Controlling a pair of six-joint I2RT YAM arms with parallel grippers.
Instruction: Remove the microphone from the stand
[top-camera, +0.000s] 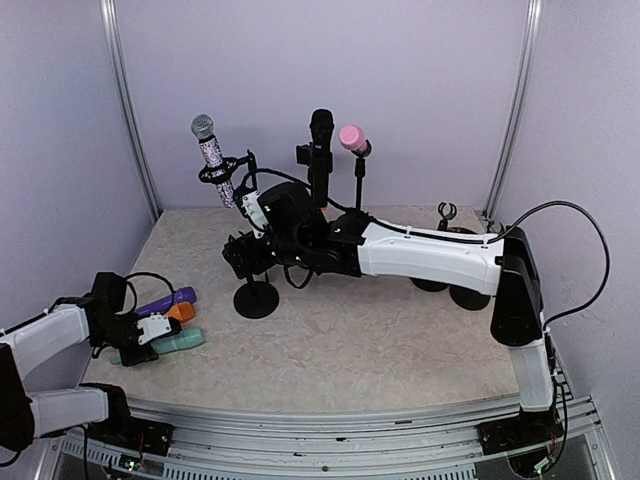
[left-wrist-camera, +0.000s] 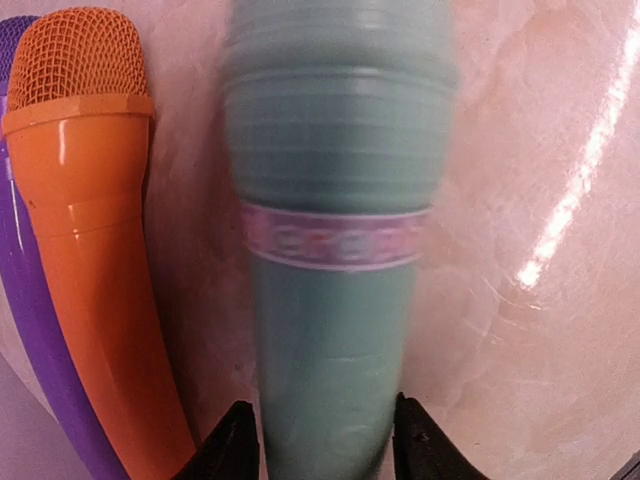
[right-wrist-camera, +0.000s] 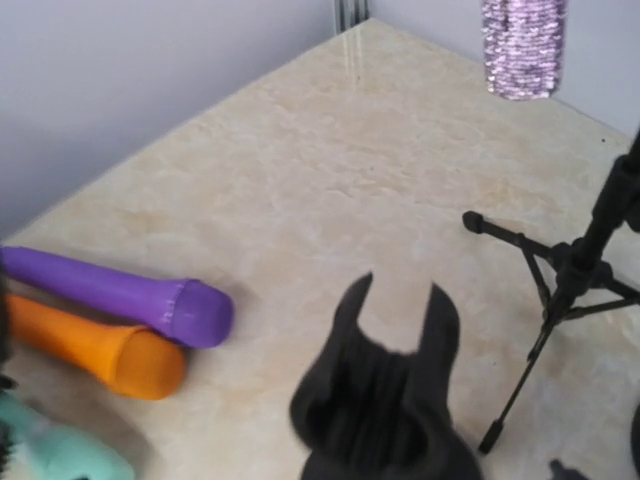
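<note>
The robot's right gripper will close on the upper pole (top-camera: 263, 264) (right-wrist-camera: 382, 440) of the round-base stand in the middle of the table, below the stand's empty holder.
Three microphones stand in holders at the back: a sparkly silver one (top-camera: 211, 158), a black one (top-camera: 321, 140) and a pink one (top-camera: 351, 138). My right gripper (top-camera: 238, 256) reaches over the table's middle, below the sparkly microphone (right-wrist-camera: 524, 48); its fingers (right-wrist-camera: 355, 305) stand open and empty. At the front left, my left gripper (top-camera: 150, 332) is at the tail of a teal microphone (left-wrist-camera: 335, 300) lying on the table. The black fingertips (left-wrist-camera: 232, 445) flank its handle closely, the teal body blurred while the orange one beside it is sharp.
An orange microphone (left-wrist-camera: 85, 200) and a purple one (right-wrist-camera: 120, 295) lie beside the teal microphone (top-camera: 178, 342). A round stand base (top-camera: 256, 299) sits mid-table and a tripod stand (right-wrist-camera: 575, 270) is close to my right gripper. An empty holder (top-camera: 447, 212) stands back right.
</note>
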